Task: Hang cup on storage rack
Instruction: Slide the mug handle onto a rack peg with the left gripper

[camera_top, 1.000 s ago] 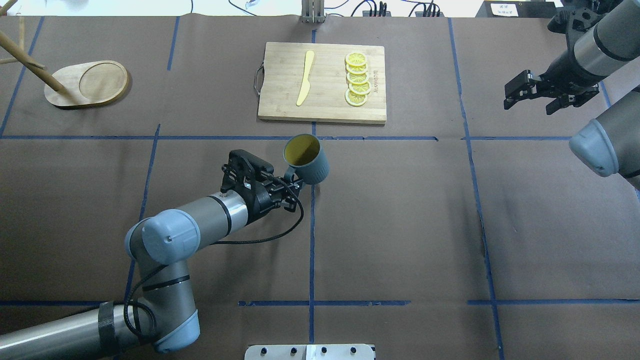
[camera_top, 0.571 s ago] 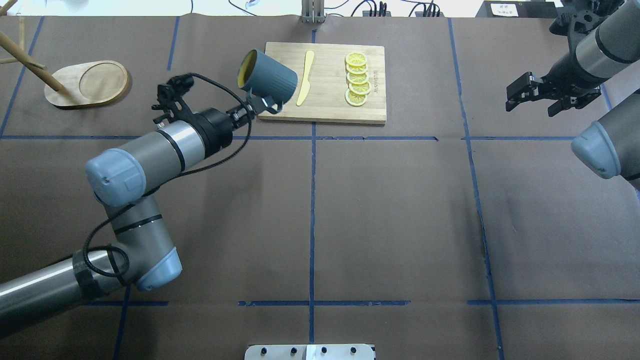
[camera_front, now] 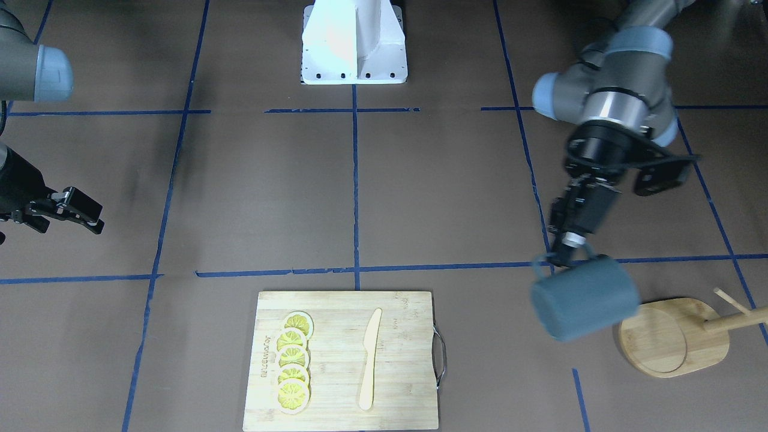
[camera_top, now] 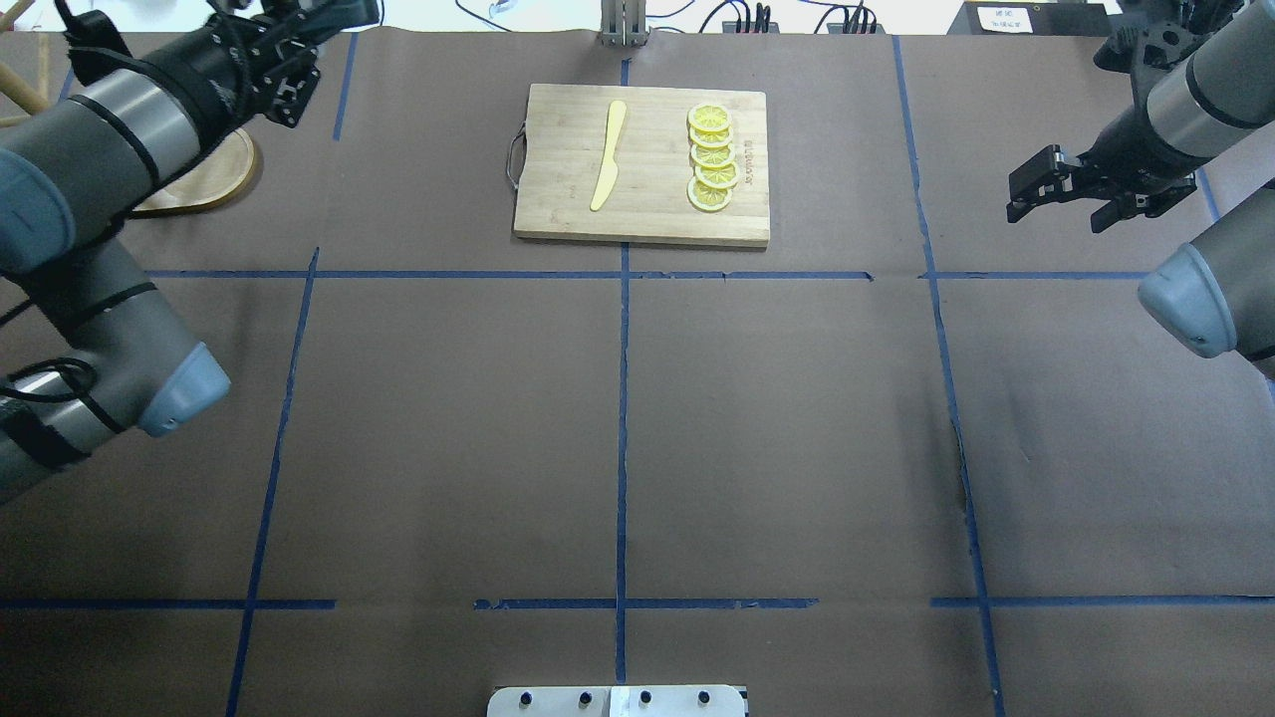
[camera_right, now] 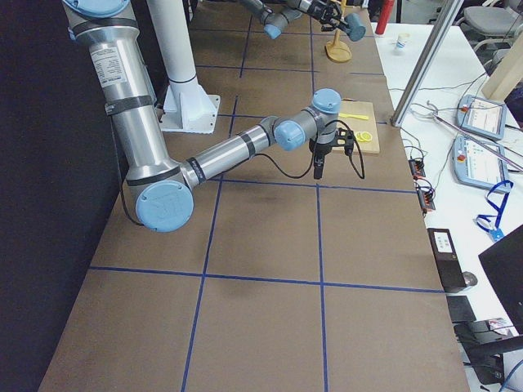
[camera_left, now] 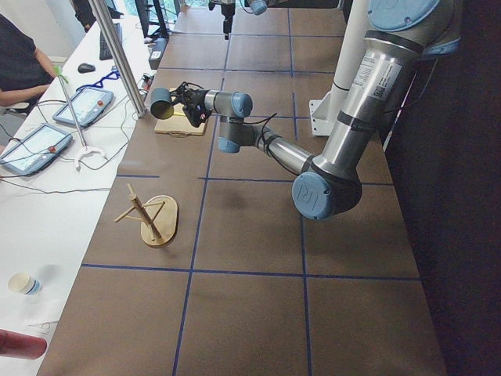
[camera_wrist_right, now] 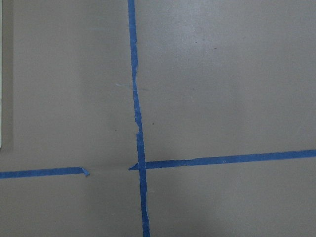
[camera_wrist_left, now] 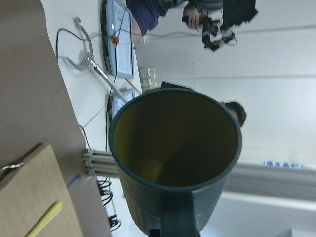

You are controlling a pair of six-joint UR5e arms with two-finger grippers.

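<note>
The robot's left gripper should release the cup on a peg of the storage rack (camera_front: 760, 332), where it hangs clear of the rack's base.
The dark teal-grey cup (camera_front: 581, 299) with a yellow inside (camera_wrist_left: 175, 143) hangs tilted on its side in the air. My left gripper (camera_front: 563, 257) is shut on its loop handle. In the front-facing view the cup sits just left of the bamboo storage rack (camera_front: 672, 337); its post (camera_front: 737, 320) leans off to the right. In the overhead view the cup is past the top edge and my left arm covers most of the rack's base (camera_top: 221, 179). The cup (camera_left: 162, 103) is well above the rack (camera_left: 149, 216) in the left view. My right gripper (camera_top: 1058, 207) is open and empty at the far right.
A rectangular bamboo cutting board (camera_top: 558, 199) with a metal handle lies at the back centre, bearing a yellow knife (camera_top: 609, 154) and several lemon slices (camera_top: 712, 157). Blue tape lines cross the brown table cover (camera_top: 777, 428). Operators' tablets and cables lie beyond the table's far edge.
My left arm has swung up and to the left with the cup, from the table's middle past the cutting board to beside the rack. The cup has left the overhead view. The right arm barely moved.
</note>
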